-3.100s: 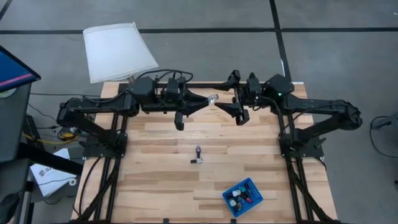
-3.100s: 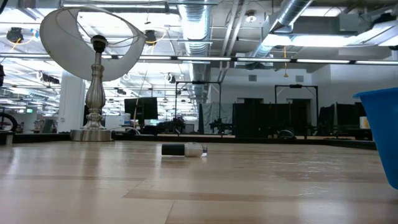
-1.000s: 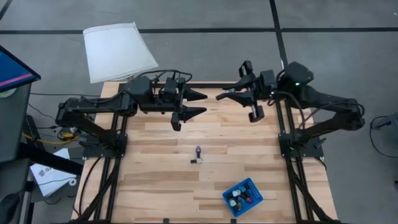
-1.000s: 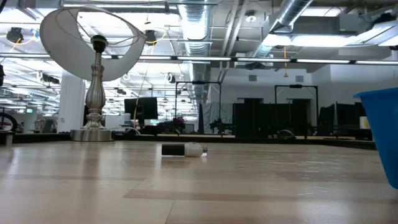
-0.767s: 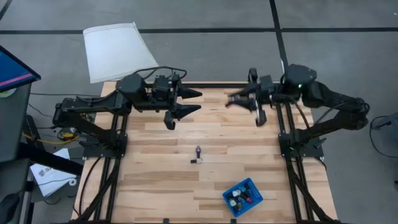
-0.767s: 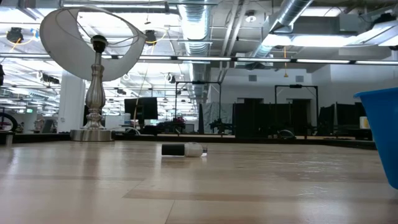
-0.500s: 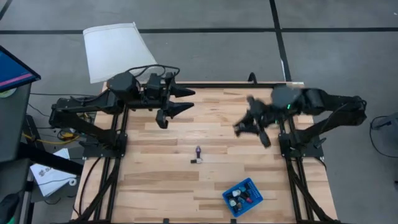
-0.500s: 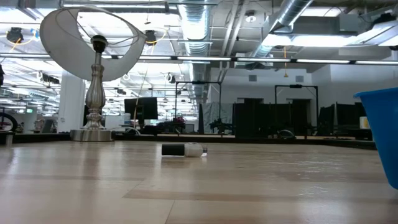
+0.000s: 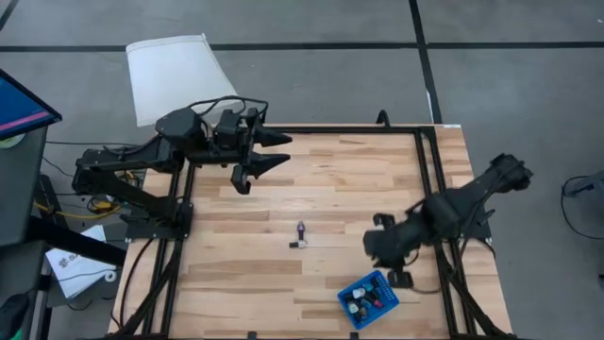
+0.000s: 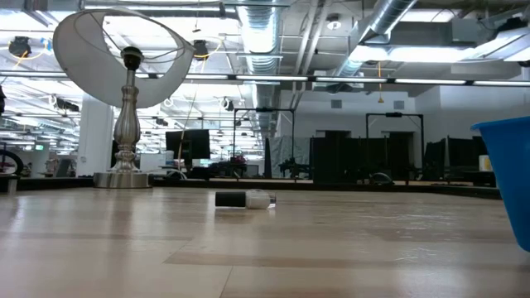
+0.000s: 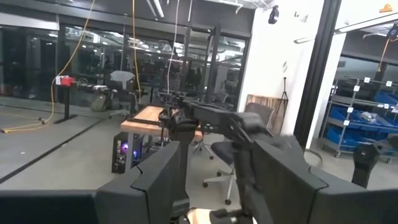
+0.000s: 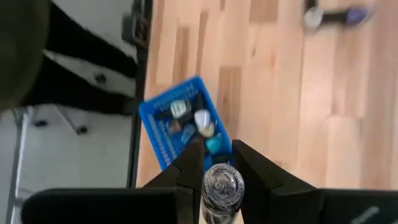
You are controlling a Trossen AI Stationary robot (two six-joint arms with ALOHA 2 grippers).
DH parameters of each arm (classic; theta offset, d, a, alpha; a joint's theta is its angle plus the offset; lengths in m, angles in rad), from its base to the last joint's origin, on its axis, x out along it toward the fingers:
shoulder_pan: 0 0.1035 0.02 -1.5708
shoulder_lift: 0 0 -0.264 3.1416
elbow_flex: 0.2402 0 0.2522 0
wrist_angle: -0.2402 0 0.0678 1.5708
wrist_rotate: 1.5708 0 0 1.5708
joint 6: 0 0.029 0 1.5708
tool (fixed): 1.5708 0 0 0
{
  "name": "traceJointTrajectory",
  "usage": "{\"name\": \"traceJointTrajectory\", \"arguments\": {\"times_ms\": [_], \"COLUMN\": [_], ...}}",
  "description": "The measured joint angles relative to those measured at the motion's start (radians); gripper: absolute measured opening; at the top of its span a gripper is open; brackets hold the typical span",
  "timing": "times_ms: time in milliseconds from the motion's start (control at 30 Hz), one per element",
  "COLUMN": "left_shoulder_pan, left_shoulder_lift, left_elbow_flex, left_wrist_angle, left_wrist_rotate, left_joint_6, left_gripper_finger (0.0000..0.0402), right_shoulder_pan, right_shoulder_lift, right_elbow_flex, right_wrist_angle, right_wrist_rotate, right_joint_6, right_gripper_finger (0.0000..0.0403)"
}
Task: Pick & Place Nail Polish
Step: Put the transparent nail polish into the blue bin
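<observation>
My right gripper is going to set the transparent nail polish bottle down, placing it beside the teal bottle in the blue tray (image 9: 378, 290) (image 12: 219, 157). The nail polish bottle is now above the table.
A small nail polish bottle with a clear glass body (image 12: 222, 182) sits between the fingers of my right gripper (image 9: 379, 247), which is shut on it above the table, just off the far side of the blue tray (image 9: 385, 283). The tray holds several bottles (image 12: 189, 121). Two other bottles, one purple and one whitish, with dark caps, lie on their sides mid-table, and the whitish one shows in the low view (image 10: 244, 199). My left gripper (image 9: 276, 151) stands open with nothing in it, above the far left of the table. My right gripper pinches the bottle between its two fingers (image 12: 189, 168). The bottle's glass base (image 12: 222, 177) faces back toward the wrist; its cap is hidden behind it. The fingers point down at a slant, with the bottle along them. It is lifted clear of the table.
A lamp with a white shade (image 9: 179, 77) stands at the far left corner; its base shows in the low view (image 10: 122, 178). The tray's blue wall (image 10: 507, 174) stands close at the low view's right. Bare wood lies between the two lying bottles and the tray.
My right gripper has swung from the table's far edge down toward the near right, to beside the blue tray, after taking the bottle from my left gripper. My left arm has drawn back toward the table's left edge. The two lying bottles have stayed put.
</observation>
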Motion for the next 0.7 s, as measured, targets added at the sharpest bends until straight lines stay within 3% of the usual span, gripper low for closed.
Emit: {"name": "traceJointTrajectory", "arguments": {"times_ms": [267, 700], "left_shoulder_pan": [0.001, 0.001], "left_shoulder_lift": [0.000, 0.000], "left_elbow_flex": [0.000, 0.000], "left_wrist_angle": [0.001, 0.000], "left_wrist_rotate": [0.000, 0.008], "left_joint_6": [0.000, 0.028], "left_gripper_finger": [0.0197, 0.0193], "right_shoulder_pan": [0.102, 0.219], "right_shoulder_lift": [0.054, 0.055], "right_elbow_flex": [-0.029, -0.423], "right_wrist_angle": [0.036, 0.485], "right_wrist_rotate": [0.015, 0.043], "right_joint_6": [0.127, 0.494], "right_gripper_finger": [0.0057, 0.0057]}}
